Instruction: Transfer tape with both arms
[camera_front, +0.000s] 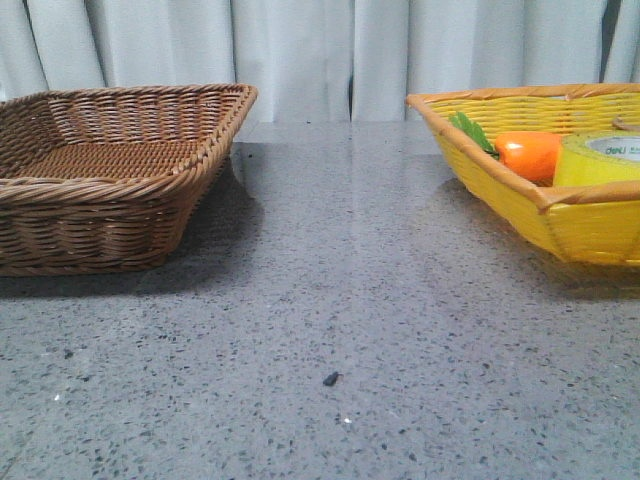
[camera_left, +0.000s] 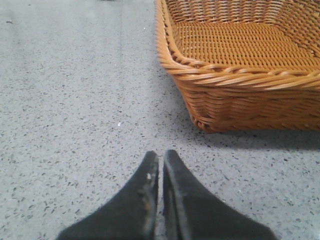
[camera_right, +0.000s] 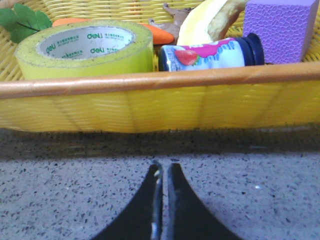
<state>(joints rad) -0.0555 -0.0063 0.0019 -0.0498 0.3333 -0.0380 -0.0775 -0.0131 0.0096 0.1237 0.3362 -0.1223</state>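
The tape's side (camera_front: 573, 150) (camera_right: 29, 54) nearest the brown wicker basket is next for my right gripper, which should go there and close with one finger inside the tape's white core.
The tape (camera_right: 85, 50), a wide yellow roll with a white core printed "deli", lies flat in the yellow basket (camera_right: 160, 102). In the front view the tape (camera_front: 598, 160) shows at the far right inside that basket (camera_front: 590, 225), beside an orange carrot (camera_front: 528, 155). My right gripper (camera_right: 163, 167) is shut and empty, low over the table just outside the basket's near wall. My left gripper (camera_left: 160, 156) is shut and empty over the table, close to a corner of the brown wicker basket (camera_left: 240, 95). Neither gripper shows in the front view.
The brown wicker basket (camera_front: 110, 190) stands empty at the left. The yellow basket also holds a small bottle with a strawberry label (camera_right: 207, 55), a banana (camera_right: 207, 20), a purple block (camera_right: 281, 27) and green leaves (camera_right: 22, 21). A small dark speck (camera_front: 330, 379) lies on the table.
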